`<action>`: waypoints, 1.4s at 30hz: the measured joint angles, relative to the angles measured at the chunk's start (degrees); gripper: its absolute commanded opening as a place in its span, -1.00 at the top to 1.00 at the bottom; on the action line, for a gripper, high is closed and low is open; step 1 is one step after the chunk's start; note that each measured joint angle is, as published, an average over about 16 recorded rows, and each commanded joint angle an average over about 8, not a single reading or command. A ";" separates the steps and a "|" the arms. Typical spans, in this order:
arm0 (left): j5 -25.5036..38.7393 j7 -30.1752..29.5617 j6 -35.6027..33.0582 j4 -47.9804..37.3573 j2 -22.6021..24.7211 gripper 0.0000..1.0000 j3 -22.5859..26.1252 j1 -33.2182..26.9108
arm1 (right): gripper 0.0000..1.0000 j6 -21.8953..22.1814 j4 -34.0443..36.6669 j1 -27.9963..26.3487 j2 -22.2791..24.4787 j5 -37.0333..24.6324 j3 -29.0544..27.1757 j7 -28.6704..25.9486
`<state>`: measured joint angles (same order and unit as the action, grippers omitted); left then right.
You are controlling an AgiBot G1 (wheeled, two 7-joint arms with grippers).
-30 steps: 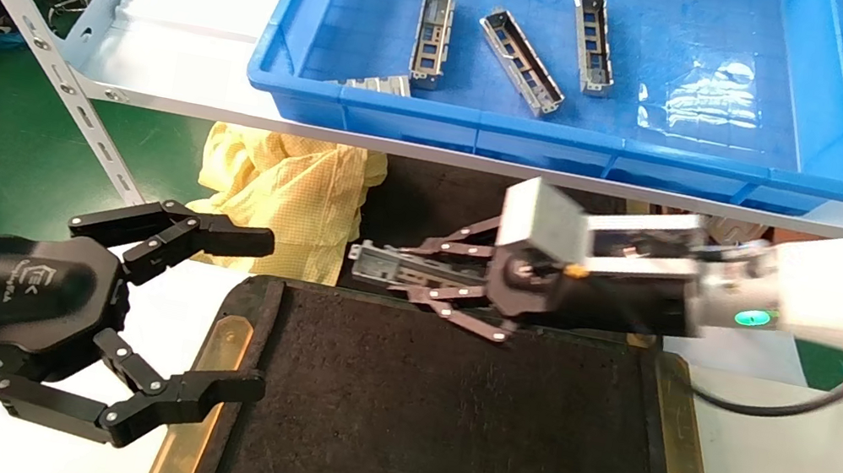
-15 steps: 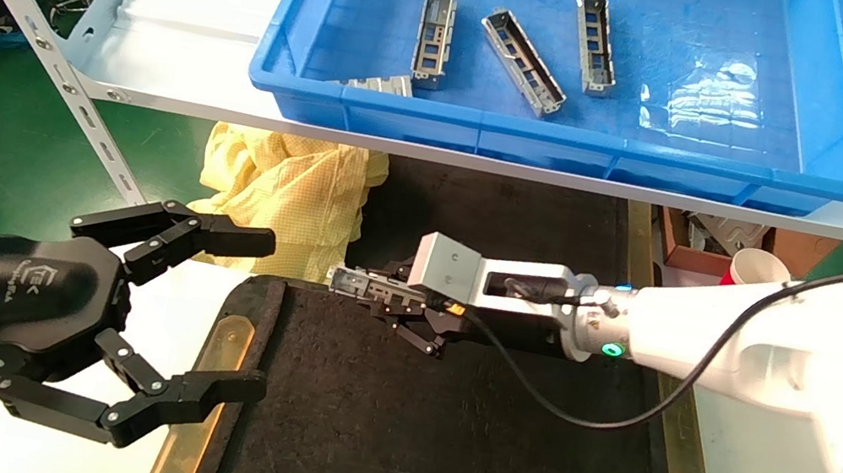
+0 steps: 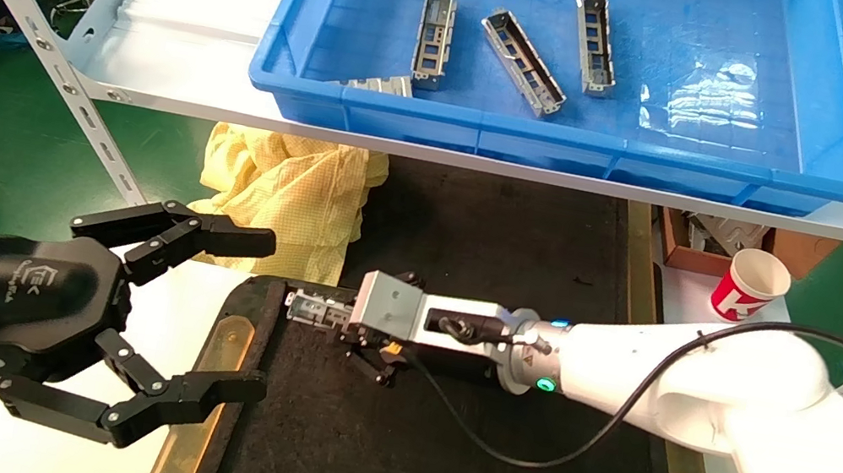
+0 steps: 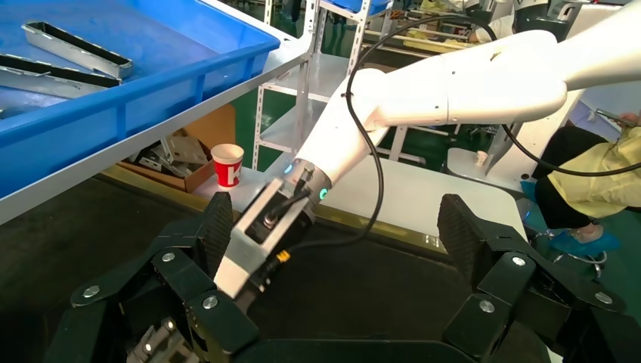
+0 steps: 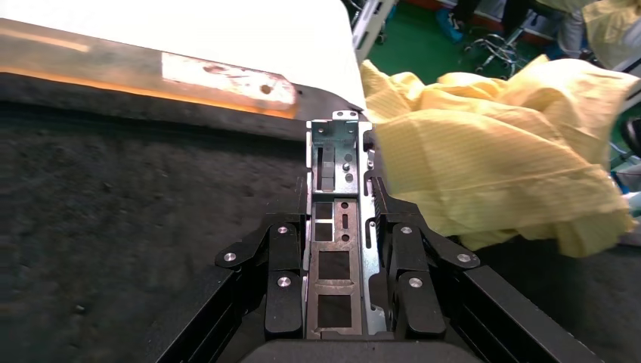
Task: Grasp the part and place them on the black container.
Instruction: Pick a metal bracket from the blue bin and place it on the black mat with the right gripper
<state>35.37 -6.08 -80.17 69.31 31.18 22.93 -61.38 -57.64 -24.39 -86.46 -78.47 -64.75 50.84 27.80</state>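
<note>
Next, my right gripper lets go of the metal part on the black container [image 3: 310,358] [image 5: 253,217] beside the brass piece's end, near my left gripper.
My right gripper [image 3: 339,317] is shut on a silver-grey metal part [image 3: 315,309] and holds it level over the far left corner of the black container [image 3: 438,445]. In the right wrist view the part [image 5: 337,219] lies clamped between both fingers [image 5: 283,265], its free end past the tray's edge. Three more parts [image 3: 525,52] lie loose in the blue bin [image 3: 575,138] on the shelf, and a fourth part [image 3: 379,82] leans at the bin's front left. My left gripper [image 3: 249,319] is open and empty at the container's left edge; it also shows in the left wrist view [image 4: 336,231].
A yellow cloth [image 3: 292,189] lies draped at table height beyond the container's far left corner. A red and white paper cup [image 3: 747,284] stands at the right under the white shelf [image 3: 190,35]. Brass strips [image 3: 210,372] run along the container's sides.
My right gripper has carried the part leftward and down toward me, from beyond the container's far edge to over its far left corner. The left gripper has not moved.
</note>
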 measured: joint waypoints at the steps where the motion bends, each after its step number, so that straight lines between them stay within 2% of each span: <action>1: 0.00 0.00 0.00 0.00 0.00 -1.00 0.00 0.00 | 1.00 0.36 -0.51 0.22 0.00 0.41 0.68 -0.29; 16: 0.00 0.00 0.00 0.00 0.00 -1.00 0.00 0.00 | 1.00 4.85 -4.73 1.55 0.05 6.90 9.93 -2.65; 36: 0.00 0.00 0.00 0.00 0.00 -1.00 0.00 0.00 | 1.00 8.58 -5.37 1.57 0.05 14.18 18.45 -1.73; 38: 0.00 0.00 0.00 0.00 0.00 -1.00 0.00 0.00 | 0.86 8.85 -5.45 1.51 0.04 14.77 19.16 -1.60; 42: 0.00 0.00 0.00 0.00 0.00 -1.00 0.00 0.00 | -0.14 9.36 -5.64 1.35 0.04 15.89 20.56 -1.33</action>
<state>35.37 -6.08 -80.17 69.31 31.18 22.93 -61.38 -48.27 -30.04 -85.11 -78.43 -48.87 71.40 26.48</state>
